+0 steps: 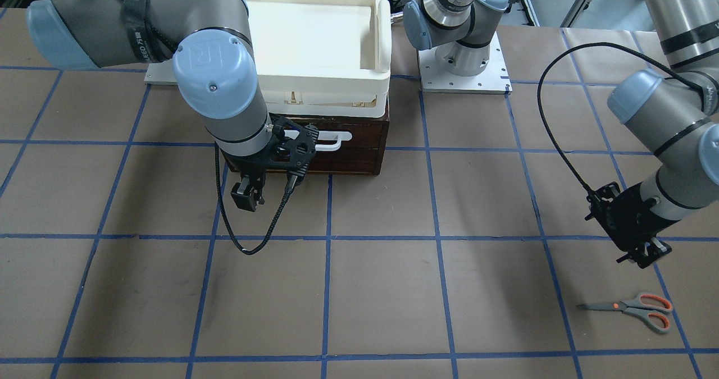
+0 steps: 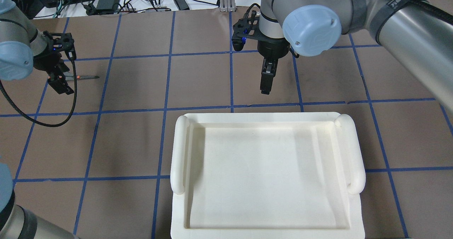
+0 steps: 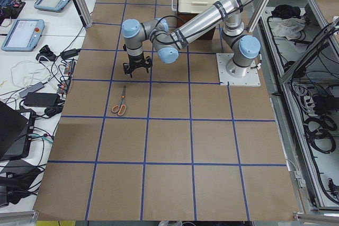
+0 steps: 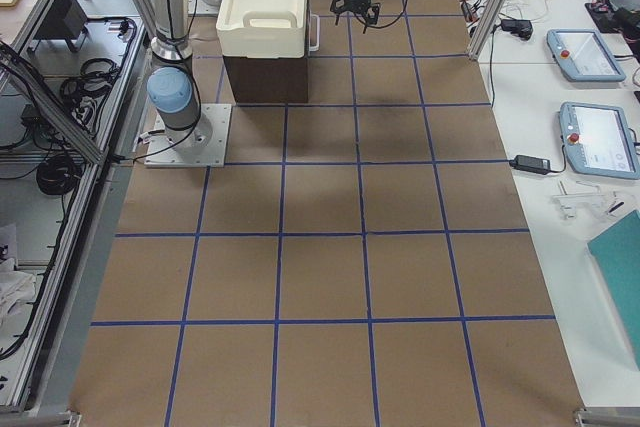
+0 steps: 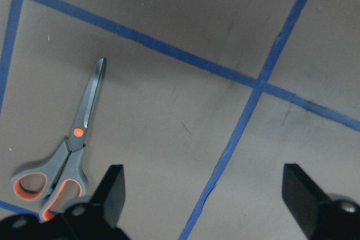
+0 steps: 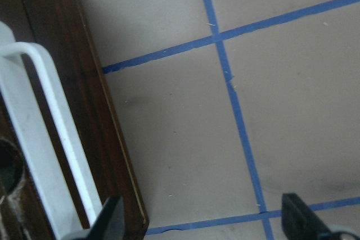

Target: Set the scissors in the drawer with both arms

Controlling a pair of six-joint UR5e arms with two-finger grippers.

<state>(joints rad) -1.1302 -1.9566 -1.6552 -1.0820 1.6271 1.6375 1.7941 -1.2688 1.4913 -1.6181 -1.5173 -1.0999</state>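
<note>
I need to close my left gripper on the scissors' narrow neck (image 1: 624, 305) (image 5: 75, 143), just behind the orange pivot where the grey handles meet.
The scissors (image 1: 635, 309) lie flat on the brown table, grey with orange-lined loops; they also show in the left wrist view (image 5: 62, 155) and the exterior left view (image 3: 119, 102). My left gripper (image 1: 643, 254) hovers just above and beside them, open and empty (image 5: 205, 195). The dark brown drawer (image 1: 342, 146) is closed, with its white bar handle (image 1: 331, 140) facing outward. My right gripper (image 1: 247, 193) hangs open and empty in front of the drawer's front (image 6: 67, 111), beside the handle (image 6: 45, 139). In the overhead view the drawer is hidden under the tray.
A white plastic tray (image 2: 177, 161) sits on top of the drawer cabinet. The table is brown paper with a blue tape grid. A loose black cable (image 1: 241, 238) hangs from my right wrist. The arm bases (image 1: 463, 67) stand behind the cabinet.
</note>
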